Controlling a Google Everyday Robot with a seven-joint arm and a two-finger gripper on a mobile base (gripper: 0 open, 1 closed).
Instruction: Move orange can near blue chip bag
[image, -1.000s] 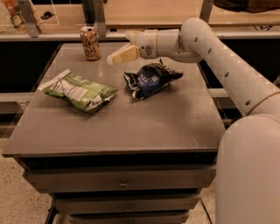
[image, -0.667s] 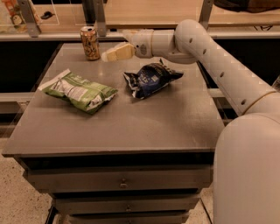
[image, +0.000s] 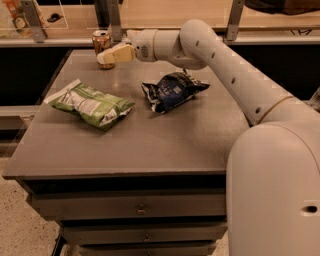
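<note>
I need to move my gripper to the orange can's upper half (image: 101, 41) next and close it there, around the sides of the can.
The orange can (image: 101, 41) stands upright at the back left of the grey table (image: 150, 145). The gripper (image: 109, 56) is at the can's lower right side, right up against it or just in front of it; I cannot tell if they touch. The white arm reaches to it from the right, passing above and behind the blue chip bag (image: 172, 90). The dark navy bag lies wrinkled near the table's middle, well to the right of the can and nearer to me.
A green-and-white chip bag (image: 92, 104) lies on the left half of the table, in front of the can. A shelf with metal posts (image: 112, 17) runs behind the table. Drawers (image: 140, 210) sit below the tabletop.
The gripper has moved left across the back of the table, from beside the blue chip bag to the can's side. The can and both bags have not moved.
</note>
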